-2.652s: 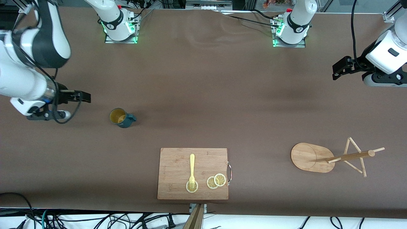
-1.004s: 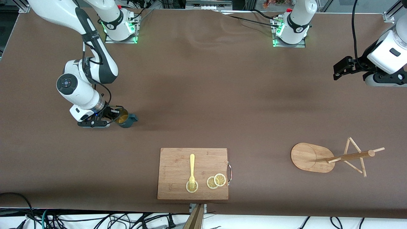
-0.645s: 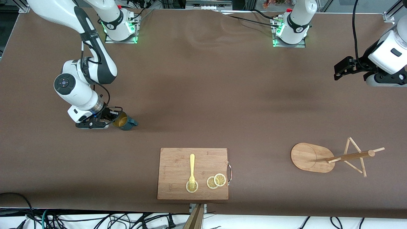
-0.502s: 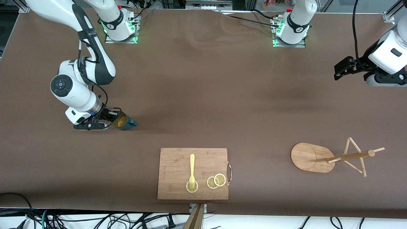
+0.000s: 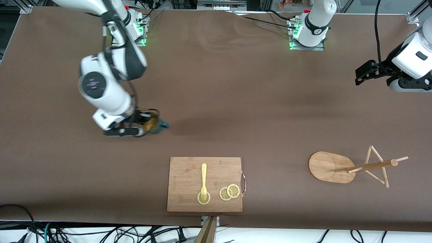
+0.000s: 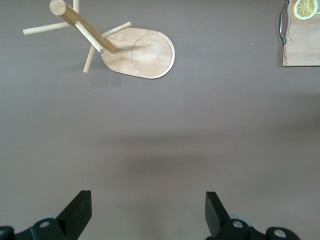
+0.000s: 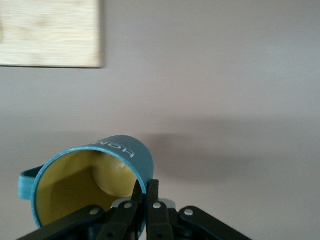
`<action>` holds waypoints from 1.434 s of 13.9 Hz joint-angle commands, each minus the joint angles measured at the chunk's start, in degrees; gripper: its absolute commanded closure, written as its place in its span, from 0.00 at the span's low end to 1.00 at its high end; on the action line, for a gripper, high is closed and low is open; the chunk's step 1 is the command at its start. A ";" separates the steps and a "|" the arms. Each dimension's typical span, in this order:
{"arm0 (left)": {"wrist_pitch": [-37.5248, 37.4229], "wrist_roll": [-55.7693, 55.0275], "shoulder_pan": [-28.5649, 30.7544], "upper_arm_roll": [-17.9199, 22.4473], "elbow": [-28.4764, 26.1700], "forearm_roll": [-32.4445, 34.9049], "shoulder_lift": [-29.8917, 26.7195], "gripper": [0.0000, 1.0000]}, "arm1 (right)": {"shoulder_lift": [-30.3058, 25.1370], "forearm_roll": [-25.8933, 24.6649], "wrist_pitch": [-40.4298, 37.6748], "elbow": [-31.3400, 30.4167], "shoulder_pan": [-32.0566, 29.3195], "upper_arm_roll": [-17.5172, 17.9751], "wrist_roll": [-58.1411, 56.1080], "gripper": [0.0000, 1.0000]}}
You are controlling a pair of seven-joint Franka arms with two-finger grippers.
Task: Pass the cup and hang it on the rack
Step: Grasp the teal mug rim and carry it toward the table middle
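Next, I set the dark teal cup down with my right gripper on the bare table [image 5: 222,117] between the cutting board's handle side and the arm bases. The cup now hangs tilted above the table.
The dark teal cup [image 5: 157,124] with its yellow inside hangs tilted from my right gripper [image 5: 144,123], above the table toward the right arm's end. In the right wrist view the gripper [image 7: 145,187] is shut on the cup's rim [image 7: 100,170], one finger inside and one outside. The bamboo rack [image 5: 369,165] stands on its oval base [image 5: 327,167] toward the left arm's end; it also shows in the left wrist view [image 6: 80,26]. My left gripper [image 5: 359,72] waits open and empty in the air over that end; its jaws are wide apart [image 6: 148,207].
A bamboo cutting board [image 5: 204,184] with a metal handle lies near the front edge, mid-table, with a yellow fork [image 5: 203,180] and lemon slices [image 5: 229,191] on it. Its corner shows in both wrist views [image 6: 302,45] [image 7: 50,32].
My right gripper closed on the cup's rim, lifted it off the table and carried it toward the table's middle. The left arm has hardly moved.
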 commanded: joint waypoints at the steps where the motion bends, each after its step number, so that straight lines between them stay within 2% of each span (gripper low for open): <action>1: 0.08 0.44 0.32 -0.11 -0.47 1.65 -0.29 0.00 | 5.54 -0.47 -1.21 6.93 8.29 -0.71 14.81 1.00; 5: 0.08 0.35 1.38 0.07 0.31 1.73 -0.20 0.00 | 11.60 -0.38 0.88 11.94 16.73 -0.70 28.28 1.00; 8: 0.08 0.26 1.55 0.07 2.33 2.09 0.32 0.00 | 15.39 -0.03 6.14 13.19 19.72 -0.62 30.14 1.00; 11: -0.18 0.43 0.76 -0.90 2.17 3.83 2.70 0.00 | 16.19 0.05 9.16 13.19 21.40 -0.62 30.07 1.00; 12: -0.71 0.44 0.59 -1.42 1.47 2.80 4.09 0.00 | 16.19 0.05 9.16 13.10 21.58 -0.62 30.24 0.85; 13: -1.23 0.61 0.85 -1.43 2.07 1.57 5.58 0.00 | 16.45 -0.29 9.25 13.10 21.67 -0.62 30.41 0.05; 14: -1.33 0.61 0.94 -1.34 2.08 1.12 5.77 0.00 | 16.54 -0.47 9.16 13.10 22.02 -0.62 30.33 0.00; 18: -3.26 0.61 1.47 -1.34 1.55 1.03 5.77 0.00 | 13.40 -0.65 8.29 13.19 20.97 -1.75 28.92 0.00; 20: -2.13 1.14 1.47 -0.81 1.03 0.94 6.12 0.00 | 10.23 -0.74 5.22 13.19 20.79 -4.47 28.74 0.00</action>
